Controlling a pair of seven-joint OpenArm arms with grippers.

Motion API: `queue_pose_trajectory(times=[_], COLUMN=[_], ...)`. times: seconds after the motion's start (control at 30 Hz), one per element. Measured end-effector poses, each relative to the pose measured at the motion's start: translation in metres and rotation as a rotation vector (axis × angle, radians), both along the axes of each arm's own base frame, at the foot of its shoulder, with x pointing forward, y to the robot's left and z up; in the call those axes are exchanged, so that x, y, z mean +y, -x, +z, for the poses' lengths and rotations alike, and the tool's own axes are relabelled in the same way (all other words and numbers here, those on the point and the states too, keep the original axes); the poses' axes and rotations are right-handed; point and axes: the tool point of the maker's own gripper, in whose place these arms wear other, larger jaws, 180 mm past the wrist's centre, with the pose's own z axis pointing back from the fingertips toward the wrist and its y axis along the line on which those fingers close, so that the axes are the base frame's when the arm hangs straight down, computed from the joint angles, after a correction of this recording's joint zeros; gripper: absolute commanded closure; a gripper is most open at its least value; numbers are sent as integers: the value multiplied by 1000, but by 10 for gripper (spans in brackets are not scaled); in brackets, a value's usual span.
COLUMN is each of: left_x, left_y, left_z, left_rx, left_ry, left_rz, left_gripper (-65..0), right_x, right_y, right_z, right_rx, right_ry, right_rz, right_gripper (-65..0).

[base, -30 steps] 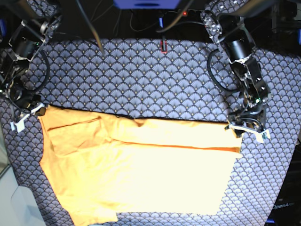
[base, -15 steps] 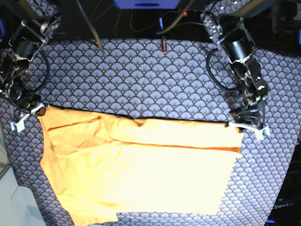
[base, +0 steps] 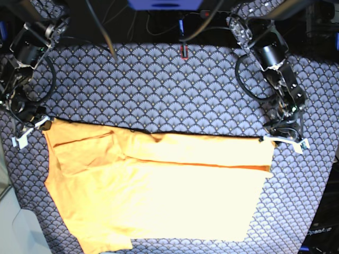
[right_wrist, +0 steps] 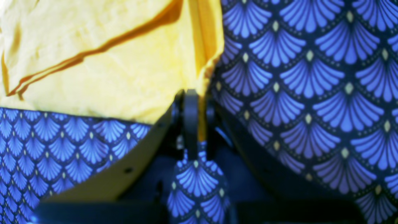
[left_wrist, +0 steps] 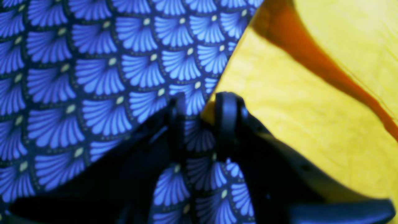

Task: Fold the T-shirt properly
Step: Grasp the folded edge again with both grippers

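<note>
My left gripper has only the tip of the T-shirt's corner in its gap, so it should open and take the corner deeper [left_wrist: 232, 82] before I pull the T-shirt.
The yellow-orange T-shirt [base: 159, 196] lies spread flat over the near half of the table, with one sleeve folded in at the base view's left. My left gripper [base: 284, 140] is at its far right corner. In the left wrist view its fingers [left_wrist: 227, 105] stand close together around the shirt's corner [left_wrist: 209, 113], and tablecloth shows in the rest of the gap of the left gripper [left_wrist: 202, 105]. My right gripper [base: 30, 129] is at the far left corner. It [right_wrist: 200, 112] is shut on a strip of the T-shirt's edge [right_wrist: 108, 77].
The blue-grey scallop tablecloth [base: 159, 90] covers the whole table. Cables and dark equipment run along the far edge, with a small red-marked object [base: 184, 51] there. The table's near left corner [base: 16, 222] drops off to the floor.
My left gripper has narrowed at the shirt's far right corner and shifted a little to the right, but that corner has stayed in place. The right arm has not moved.
</note>
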Motion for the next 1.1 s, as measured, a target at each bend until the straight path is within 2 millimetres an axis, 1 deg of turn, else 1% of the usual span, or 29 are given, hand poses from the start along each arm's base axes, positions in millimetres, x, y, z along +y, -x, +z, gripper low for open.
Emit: queue_pose_trajectory(times=[0.2,0.23,0.27,0.43,0.5,0.7,0.9,0.97,1.03,1.1], left_x=[-1,-1,-1,-5,-8,-8,-10,-12,-12,-13], left_y=[0,0,0,-1,-2,-2,-10,-11,-11,-10], left_z=[0,0,0,1,0,0,5,1,0,-1], left_rx=[-1,-1,0,-7,-8,-10,-24,-17,-19,-16], left_ry=[2,2,2,8,13,13,20,31,33,33], left_rz=[-2,-2,-2,-4,-6,-5,-7,-9,-8,-8], left_gripper=[-158,-167,-188,-348,-377,-370,-370,-363,-325,-253], right_x=[0,0,0,0,0,0,0,0,0,0], right_y=[1,1,1,1,1,1,1,1,1,1], right_z=[-1,-1,-1,-1,-1,-1,-1,-1,-1,-1], right_rx=[2,2,2,2,2,2,2,2,2,2], right_ry=[0,0,0,0,0,0,0,0,0,0], right_rz=[0,0,0,0,0,0,0,0,0,0], right_gripper=[0,0,0,0,0,0,0,0,0,0])
